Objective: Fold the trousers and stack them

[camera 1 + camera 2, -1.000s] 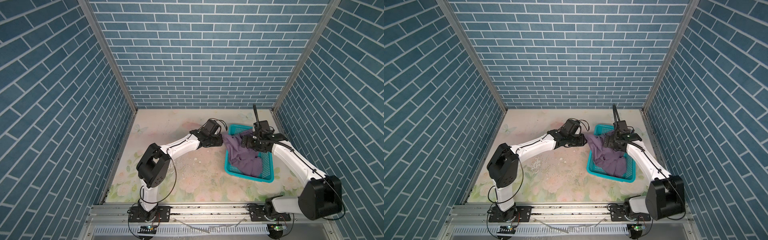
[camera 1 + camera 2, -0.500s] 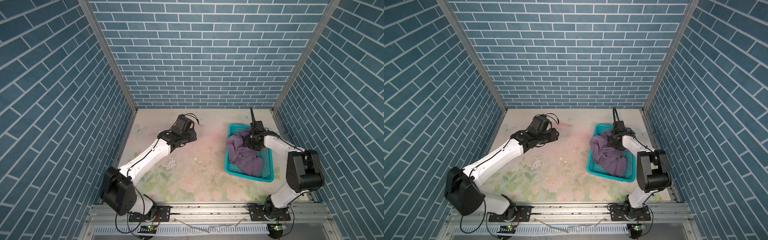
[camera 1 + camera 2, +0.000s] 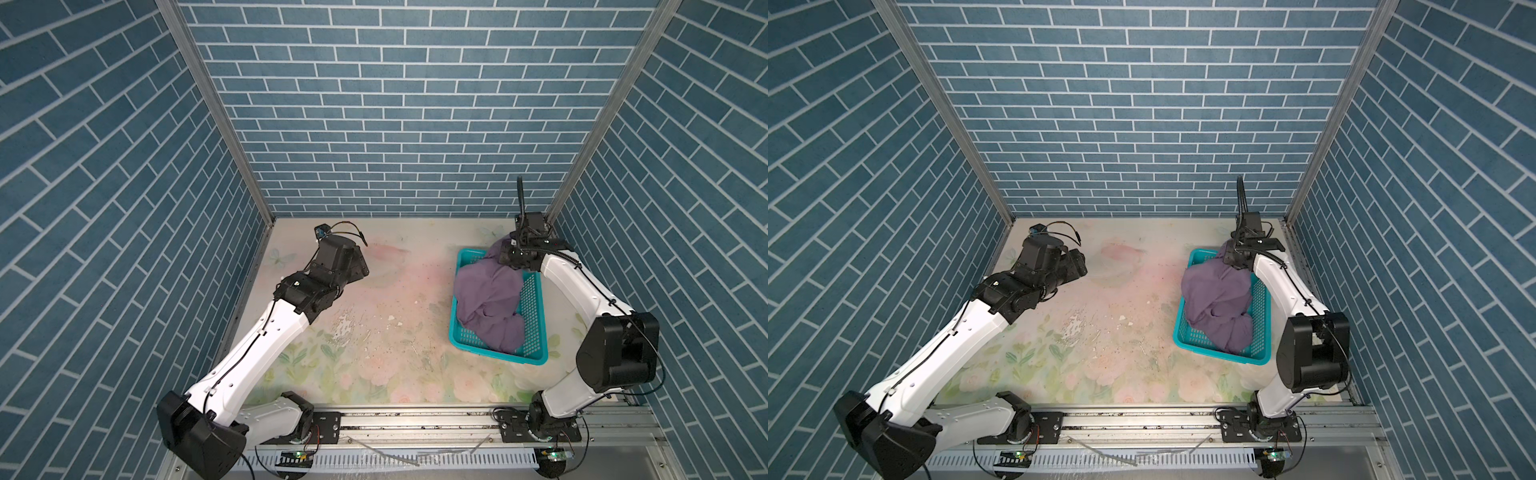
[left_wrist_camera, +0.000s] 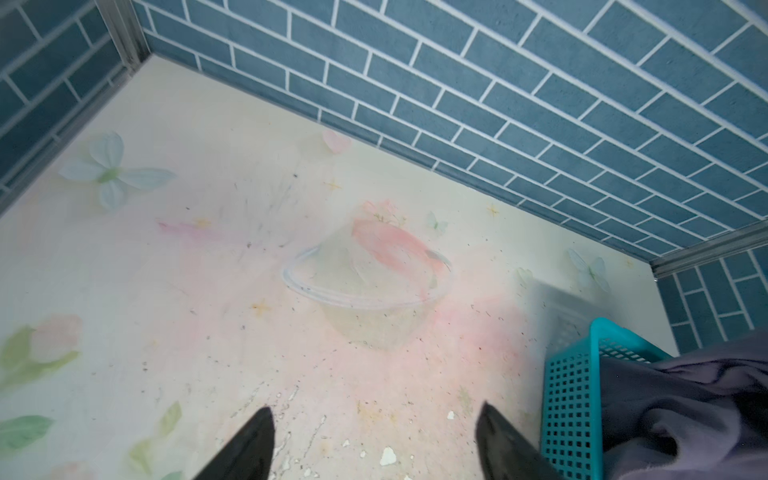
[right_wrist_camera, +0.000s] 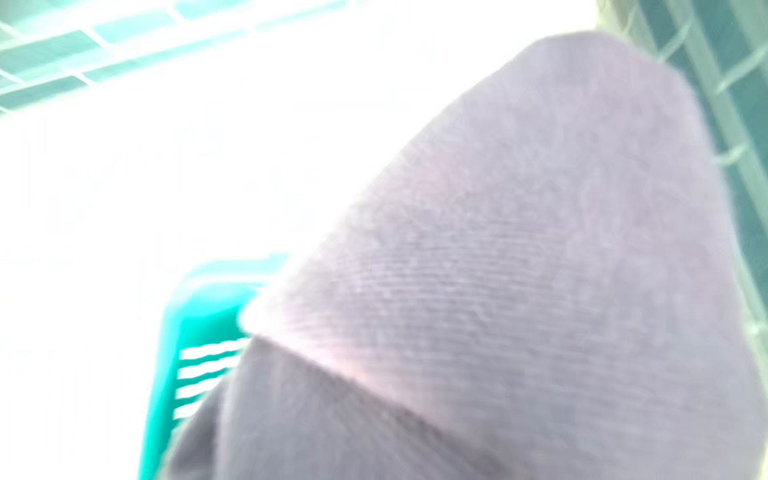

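Note:
My right gripper has the dusty-purple trousers, still bunched in the teal mesh basket. It will let go of them on the table [image 3: 406,286] between the white flecks and the teal mesh basket.
The dusty-purple trousers [image 3: 490,299] [image 3: 1219,299] lie bunched in the teal mesh basket [image 3: 496,353] [image 3: 1219,351] on the right, in both top views. Their far part is drawn up in a peak to my right gripper [image 3: 509,259] [image 3: 1233,262], which is shut on them above the basket's far end. Purple cloth [image 5: 519,249] fills the right wrist view and hides the fingers; a basket corner [image 5: 183,324] shows beside it. My left gripper [image 3: 360,268] [image 3: 1079,266] [image 4: 375,409] hangs open and empty above the table's left back, well clear of the basket [image 4: 573,399] and trousers [image 4: 685,407].
The floral table top [image 3: 374,332] carries chipped white flecks [image 4: 388,456] near its middle. Blue brick walls [image 3: 395,124] close in the back and both sides. A metal rail [image 3: 415,428] with both arm bases runs along the front edge.
My left gripper let go of the trousers, opened and drew back to the left, away from the basket. My right gripper closed on the cloth at the basket's far end.

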You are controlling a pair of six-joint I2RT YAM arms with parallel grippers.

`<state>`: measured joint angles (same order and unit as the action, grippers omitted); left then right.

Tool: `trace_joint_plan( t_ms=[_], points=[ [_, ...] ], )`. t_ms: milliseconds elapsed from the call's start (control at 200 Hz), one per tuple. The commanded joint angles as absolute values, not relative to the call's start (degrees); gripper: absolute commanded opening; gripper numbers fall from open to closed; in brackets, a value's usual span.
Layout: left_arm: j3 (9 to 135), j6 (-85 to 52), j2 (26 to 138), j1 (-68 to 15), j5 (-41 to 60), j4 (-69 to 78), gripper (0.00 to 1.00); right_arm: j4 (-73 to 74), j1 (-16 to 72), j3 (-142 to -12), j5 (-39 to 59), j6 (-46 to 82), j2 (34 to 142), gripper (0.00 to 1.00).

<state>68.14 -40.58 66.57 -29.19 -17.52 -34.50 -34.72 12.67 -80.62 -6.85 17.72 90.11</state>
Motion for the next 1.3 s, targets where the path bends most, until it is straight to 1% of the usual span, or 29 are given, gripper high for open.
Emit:
trace_joint_plan(
  t_ms=[0,20,40,190,350,425,525,610,670,725,815,900,1005,1060,1185,1295],
  points=[
    [67.3,-40.1,63.6,-28.6,-24.1,-38.2,0.93,-35.6,19.5,-90.0,-11.0,13.5,83.7,0.0],
    [67.5,-40.1,63.1,-28.5,-24.7,-38.6,0.98,-35.3,20.8,-90.8,-11.1,13.2,83.1,0.0],
    [67.6,-40.0,62.7,-28.5,-25.3,-39.0,0.99,-35.0,22.3,-91.5,-11.3,13.0,82.5,0.0],
    [67.7,-38.3,58.9,-28.1,-28.4,-40.6,0.99,-33.5,33.7,-99.1,-12.3,11.7,82.0,0.0],
    [65.9,-37.5,54.3,-27.9,-30.8,-41.4,0.99,-31.3,43.2,-106.4,-4.9,11.1,89.1,0.0],
    [65.0,-37.3,52.2,-27.7,-31.8,-42.0,0.99,-30.9,45.6,-109.5,-1.9,11.9,94.5,0.0],
    [64.4,-36.9,50.1,-27.4,-33.1,-43.6,0.99,-34.1,47.1,-115.5,2.3,13.6,103.1,0.0],
    [64.3,-36.2,49.2,-27.4,-33.8,-44.4,0.99,-37.3,47.3,-119.3,4.3,14.8,109.7,0.0],
    [64.3,-35.9,49.2,-27.3,-33.9,-44.7,0.99,-39.4,47.1,-120.9,3.8,15.2,113.4,0.0],
    [64.4,-35.9,49.2,-27.3,-33.7,-45.0,0.99,-41.4,47.1,-121.9,3.0,15.5,116.0,0.1],
    [63.6,-35.9,49.4,-27.3,-33.7,-44.6,0.99,-43.6,47.0,-122.2,2.7,16.1,118.6,0.4],
    [62.1,-36.1,50.1,-27.2,-33.0,-43.6,0.99,-44.6,47.0,-121.3,2.6,16.4,118.9,0.54],
    [61.4,-36.2,52.6,-27.2,-30.5,-42.0,0.99,-43.4,46.7,-117.4,1.4,16.7,116.1,0.62],
    [61.4,-36.3,54.5,-27.2,-28.9,-41.4,0.99,-42.6,46.4,-114.8,0.9,16.8,114.0,0.65],
    [61.9,-35.9,59.8,-27.2,-22.0,-37.9,0.99,-42.0,45.0,-107.9,-2.4,17.4,107.1,0.67],
    [62.0,-35.2,65.6,-27.3,-12.7,-32.4,0.99,-39.0,41.1,-95.3,-3.6,20.3,96.2,0.68]
  ],
)
